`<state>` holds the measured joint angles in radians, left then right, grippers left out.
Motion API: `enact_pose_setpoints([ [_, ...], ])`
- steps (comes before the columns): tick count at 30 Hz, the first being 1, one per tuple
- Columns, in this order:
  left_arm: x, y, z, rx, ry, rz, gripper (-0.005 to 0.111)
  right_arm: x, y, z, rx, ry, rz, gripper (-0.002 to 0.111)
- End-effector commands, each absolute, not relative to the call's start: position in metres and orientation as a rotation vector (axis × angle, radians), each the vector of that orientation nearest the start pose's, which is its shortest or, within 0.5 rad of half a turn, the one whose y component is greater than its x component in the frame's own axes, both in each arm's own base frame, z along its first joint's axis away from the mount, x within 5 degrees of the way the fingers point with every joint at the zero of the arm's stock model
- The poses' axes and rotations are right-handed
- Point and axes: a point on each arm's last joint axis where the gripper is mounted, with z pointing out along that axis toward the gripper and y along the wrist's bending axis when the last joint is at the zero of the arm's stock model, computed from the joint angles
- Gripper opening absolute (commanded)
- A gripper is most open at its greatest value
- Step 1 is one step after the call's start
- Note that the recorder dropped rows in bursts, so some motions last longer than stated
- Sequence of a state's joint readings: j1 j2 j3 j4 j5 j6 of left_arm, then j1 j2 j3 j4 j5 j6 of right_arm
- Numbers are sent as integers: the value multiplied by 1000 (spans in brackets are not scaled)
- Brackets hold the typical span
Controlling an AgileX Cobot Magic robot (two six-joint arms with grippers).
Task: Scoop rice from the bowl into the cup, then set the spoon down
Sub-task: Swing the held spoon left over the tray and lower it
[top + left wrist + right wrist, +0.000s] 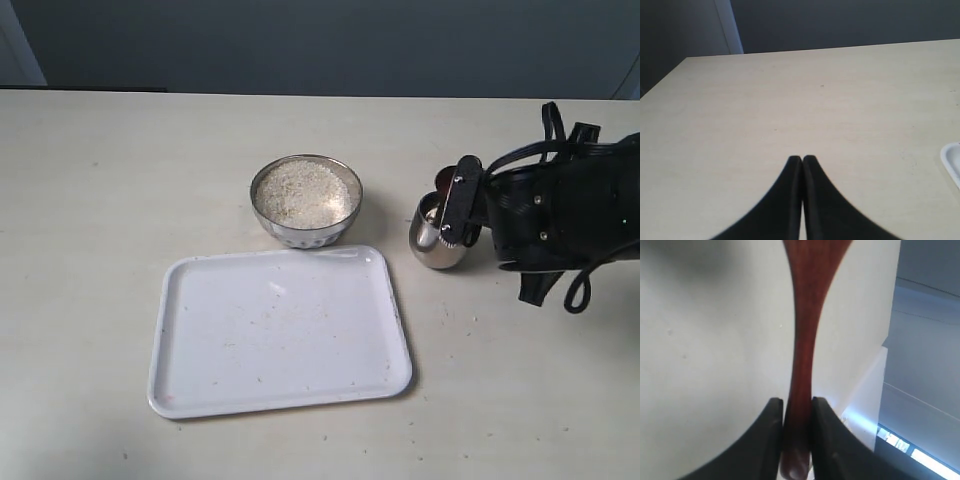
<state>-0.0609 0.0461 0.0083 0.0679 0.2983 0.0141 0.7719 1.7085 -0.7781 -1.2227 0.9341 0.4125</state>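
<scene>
My right gripper should set the reddish-brown spoon on the white tray point(297, 276), along its edge nearest the steel bowl.
The steel bowl point(306, 201) stands mid-table, heaped with white rice point(303, 191). To its right stands the small steel cup point(437, 236), partly hidden by my right gripper point(456, 205), which hangs right over it. That gripper point(796, 405) is shut on the slim handle of the reddish-brown spoon point(807, 330). In the exterior view only a dark red bit of the spoon point(441, 181) shows behind the cup. The spoon's bowl is cut off in the right wrist view. My left gripper point(802, 159) is shut on nothing above bare table, out of the exterior view.
A white tray point(280, 330) lies in front of the bowl, with scattered grains on it; its corner point(952, 162) shows in the left wrist view. A few grains lie on the table around the cup. My right arm's black body and cables point(565, 215) fill the right side.
</scene>
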Motion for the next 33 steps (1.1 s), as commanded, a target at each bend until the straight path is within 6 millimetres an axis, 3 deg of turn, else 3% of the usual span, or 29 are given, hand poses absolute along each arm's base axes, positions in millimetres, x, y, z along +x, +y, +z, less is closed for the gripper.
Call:
enact_pose_setpoints([
  [1, 58, -2, 184, 112, 1817, 28, 1, 246, 149, 174, -1500, 1988, -1179, -1],
  [11, 58, -2, 185, 112, 1815, 28, 1, 242, 147, 174, -1476, 2049, -1195, -1],
  [15, 58, -2, 185, 112, 1815, 28, 1, 231, 149, 181, -1550, 2128, -1094, -1],
  [19, 58, -2, 185, 112, 1815, 28, 1, 221, 159, 200, -1593, 2143, -926, -1],
  [26, 58, -2, 185, 112, 1815, 28, 1, 198, 199, 212, -1832, 2001, -585, -1],
  [33, 58, -2, 185, 112, 1815, 28, 1, 177, 245, 207, -2011, 1643, -344, -1],
])
